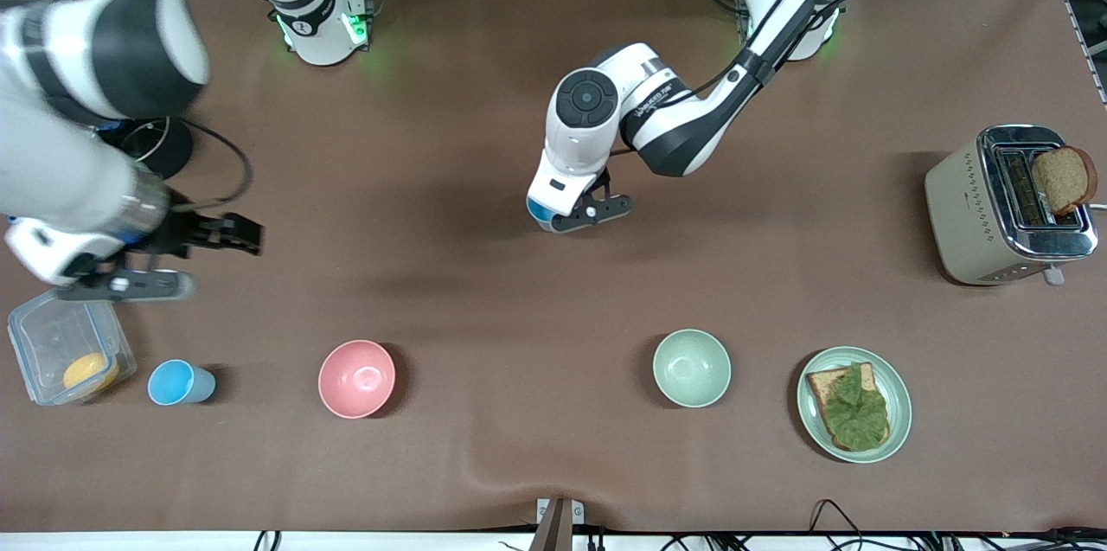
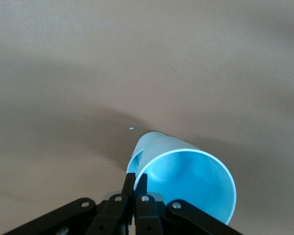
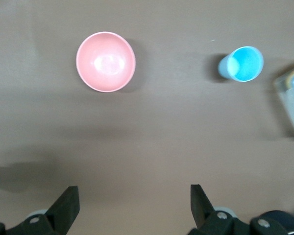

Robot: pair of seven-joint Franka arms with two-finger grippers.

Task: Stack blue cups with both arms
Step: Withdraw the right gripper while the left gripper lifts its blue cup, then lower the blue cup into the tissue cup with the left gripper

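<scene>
I should let go of the blue cup in my left gripper inside the blue cup standing (image 1: 547, 200) (image 2: 139, 157) just below it, in the middle of the table.
One blue cup (image 1: 179, 382) stands upright on the table near the right arm's end, between a clear container and the pink bowl; it also shows in the right wrist view (image 3: 241, 63). My left gripper (image 1: 553, 215) hangs over the middle of the table. It is shut on the rim wall of a second blue cup (image 2: 191, 181), which is tilted; its fingertips (image 2: 130, 182) pinch the cup's wall. A sliver of that cup shows under the hand (image 1: 541, 212). My right gripper (image 1: 238, 234) is open wide (image 3: 134, 196) and empty, above bare table, apart from the standing cup.
A pink bowl (image 1: 356, 378) and a pale green bowl (image 1: 691, 368) stand in the front row. A green plate (image 1: 899, 430) holds toast with lettuce. A toaster (image 1: 969, 205) with bread stands at the left arm's end. A clear container (image 1: 35, 335) holds something orange.
</scene>
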